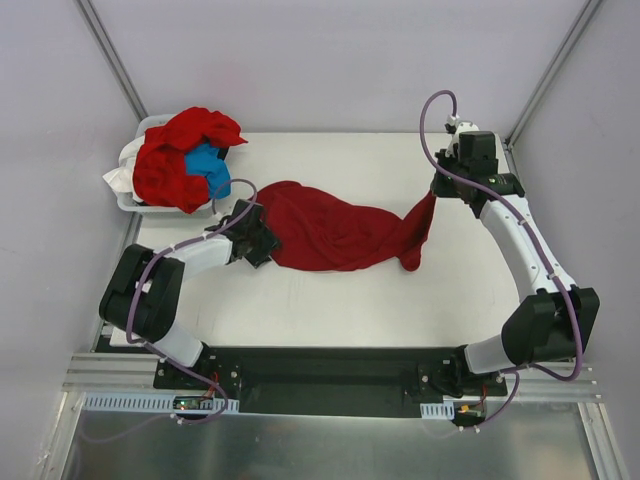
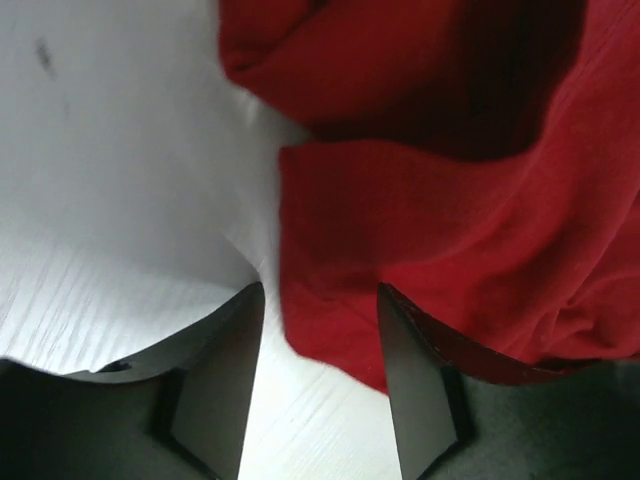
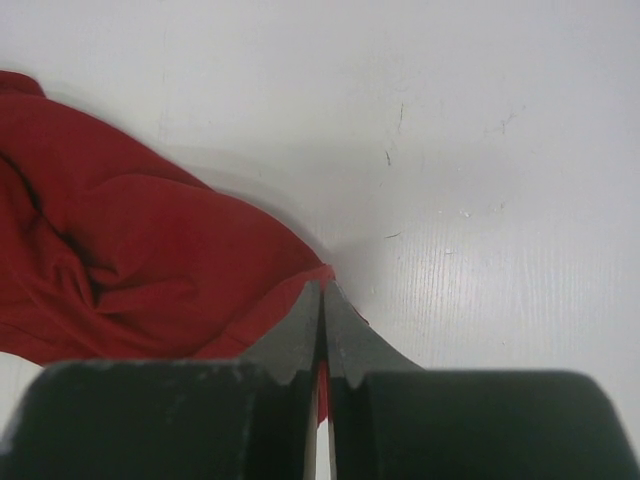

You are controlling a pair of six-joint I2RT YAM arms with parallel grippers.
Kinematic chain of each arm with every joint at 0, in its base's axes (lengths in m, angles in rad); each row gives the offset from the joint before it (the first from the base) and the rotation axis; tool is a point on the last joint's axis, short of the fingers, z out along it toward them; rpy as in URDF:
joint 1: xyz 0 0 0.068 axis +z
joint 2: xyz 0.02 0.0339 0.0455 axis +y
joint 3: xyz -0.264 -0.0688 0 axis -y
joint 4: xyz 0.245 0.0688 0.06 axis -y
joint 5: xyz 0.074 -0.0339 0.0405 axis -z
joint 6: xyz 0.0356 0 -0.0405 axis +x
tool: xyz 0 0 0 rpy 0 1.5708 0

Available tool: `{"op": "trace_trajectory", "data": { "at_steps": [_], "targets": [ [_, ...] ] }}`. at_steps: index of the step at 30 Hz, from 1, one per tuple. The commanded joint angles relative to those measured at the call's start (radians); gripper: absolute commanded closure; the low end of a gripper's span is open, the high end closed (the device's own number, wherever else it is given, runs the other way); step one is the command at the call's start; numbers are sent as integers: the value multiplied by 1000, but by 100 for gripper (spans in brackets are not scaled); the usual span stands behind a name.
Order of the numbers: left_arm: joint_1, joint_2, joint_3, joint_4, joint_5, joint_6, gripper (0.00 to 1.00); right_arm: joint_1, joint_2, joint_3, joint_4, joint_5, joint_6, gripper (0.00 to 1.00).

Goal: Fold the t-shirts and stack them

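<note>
The red t-shirt's end by the bin is bunched, so next my left gripper pinches its loose corner (image 2: 328,335) and pulls it toward the table's near edge before folding.
One deep-red t-shirt (image 1: 330,235) lies bunched and stretched across the white table between both grippers. My right gripper (image 1: 437,197) (image 3: 322,287) is shut on its right end, and a thin strip of red cloth (image 3: 130,260) shows between the pressed fingers. At the shirt's left end, my left gripper (image 1: 260,240) (image 2: 320,292) sits low over the table with its jaws apart. A corner of the red cloth (image 2: 430,220) lies between them, against the right finger (image 2: 415,380). More t-shirts, red (image 1: 180,150) and bright blue (image 1: 207,160), are heaped in a bin at the back left.
The white bin (image 1: 128,200) holding the heap stands at the table's back left corner. Metal frame posts rise at the back left and back right. The table's near edge meets a black base rail (image 1: 330,375) where both arms are mounted.
</note>
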Motion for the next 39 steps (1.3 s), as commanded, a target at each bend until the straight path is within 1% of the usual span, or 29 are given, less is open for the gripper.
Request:
{"op": "trace_trajectory", "data": {
  "at_steps": [1,2,3,4,5,6,7,9,10,12,13,15,16,18,20,21,23,24,25,26,27,30,31,32,33,35,37,38,39],
  "targets": [
    [-8,79,57,37,-11,14,66,-2,-6,35,0,7,-7,99],
    [-8,83,61,34,-16,23,75,0,-4,33,-3,7,-9,99],
    [-8,77,55,34,-17,27,91,0,-6,39,-6,6,-11,99],
    [-10,33,47,19,-17,28,100,0,-9,42,-9,10,-11,99],
    [-11,-4,41,-10,-43,31,100,0,-12,44,-17,40,-15,99],
    [-20,-49,53,-153,-70,30,100,0,-17,48,-23,53,-15,99],
    [-30,-140,73,-238,-107,34,100,0,-18,50,-28,58,-17,99],
    [-60,-218,155,-407,-146,56,100,0,-26,47,-43,65,-17,99],
    [-73,-278,185,-546,-150,59,100,0,-33,44,-46,70,-17,99],
    [-122,-321,252,-691,-167,39,100,0,-40,41,-61,71,-17,99],
    [-137,-340,264,-810,-163,30,100,0,-49,35,-67,79,-17,99],
    [-157,-337,271,-866,-125,19,100,0,-60,28,-80,90,-18,99],
    [-162,-316,268,-881,-102,19,100,0,-64,22,-81,96,-21,99],
    [-175,-267,284,-883,-101,48,100,0,-76,4,-86,99,-23,99],
    [-174,-147,347,-869,-129,98,100,0,-80,-8,-95,102,-23,99],
    [-175,-51,376,-865,-141,115,100,-2,-78,-10,-98,101,-21,99],
    [-174,46,457,-843,-149,151,100,0,-77,-13,-103,96,-20,99],
    [-175,89,482,-825,-143,165,100,0,-78,-14,-101,91,-17,99],
    [-176,170,505,-802,-129,184,100,-2,-78,-18,-100,87,-12,99],
    [-177,207,551,-784,-96,212,99,0,-78,-19,-94,81,-5,99],
    [-177,267,577,-761,-85,227,98,3,-77,-18,-92,72,-1,99],
    [-177,312,634,-745,-78,241,76,11,-80,-14,-92,70,-3,99],
    [-177,309,636,-743,-78,243,65,14,-81,-15,-94,76,-3,99],
    [-177,301,628,-743,-81,243,46,15,-83,-13,-95,78,-4,99],
    [-176,277,619,-740,-72,243,40,15,-83,-14,-98,79,-6,99],
    [-176,234,570,-739,-57,241,36,15,-83,-15,-100,81,-8,99],
    [-169,141,520,-736,-22,208,35,17,-83,-11,-103,84,-11,99],
    [-166,104,454,-733,-8,194,35,17,-83,-8,-104,81,-11,99],
    [-156,26,417,-728,3,177,35,15,-83,-8,-104,76,-9,99]
  ]
}}
